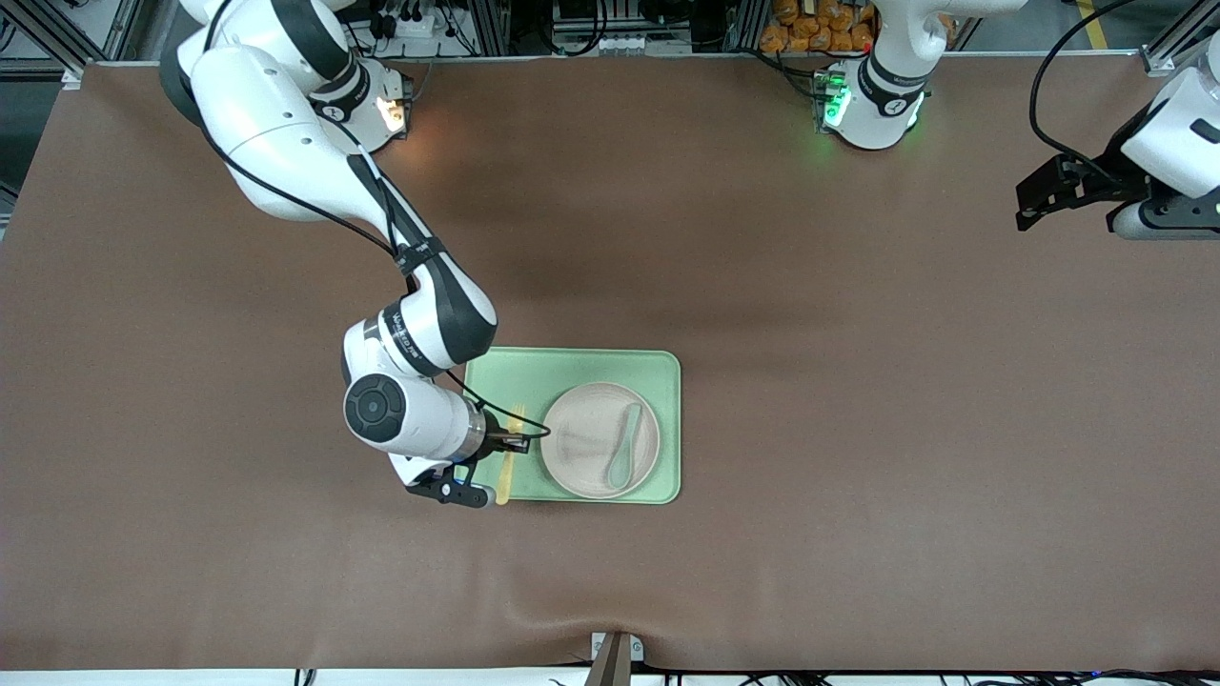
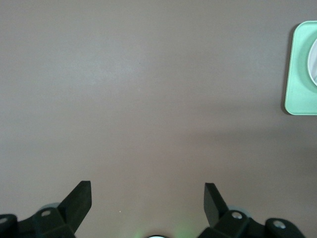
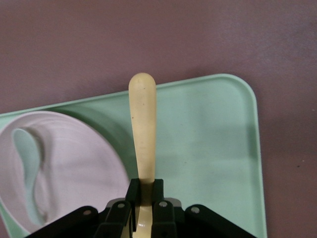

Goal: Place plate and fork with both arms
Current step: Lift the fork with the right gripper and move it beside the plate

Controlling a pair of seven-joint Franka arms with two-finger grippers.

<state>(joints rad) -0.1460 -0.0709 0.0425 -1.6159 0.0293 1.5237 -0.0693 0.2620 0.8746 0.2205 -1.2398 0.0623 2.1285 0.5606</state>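
Next, my right gripper puts the pale-yellow fork down on the bare part of the tray (image 1: 515,433) (image 3: 177,179) next to the off-white plate. The fork is held over that strip now.
The round off-white plate (image 1: 600,440) (image 3: 74,163) lies in the light-green tray (image 1: 658,376) (image 3: 213,148). My right gripper (image 1: 510,444) (image 3: 144,191) is shut on the pale-yellow fork (image 1: 511,457) (image 3: 142,124). It holds the fork over the strip of tray beside the plate, toward the right arm's end. The handle sticks out past the fingertips, and I cannot tell whether the fork touches the tray. My left gripper (image 1: 1025,205) (image 2: 147,191) waits open over bare table at the left arm's end, with nothing between its fingers.
A grey-green spoon (image 1: 624,448) (image 3: 29,168) lies on the plate. The left wrist view shows only a corner of the tray (image 2: 299,74) far off. Brown cloth covers the table all round the tray.
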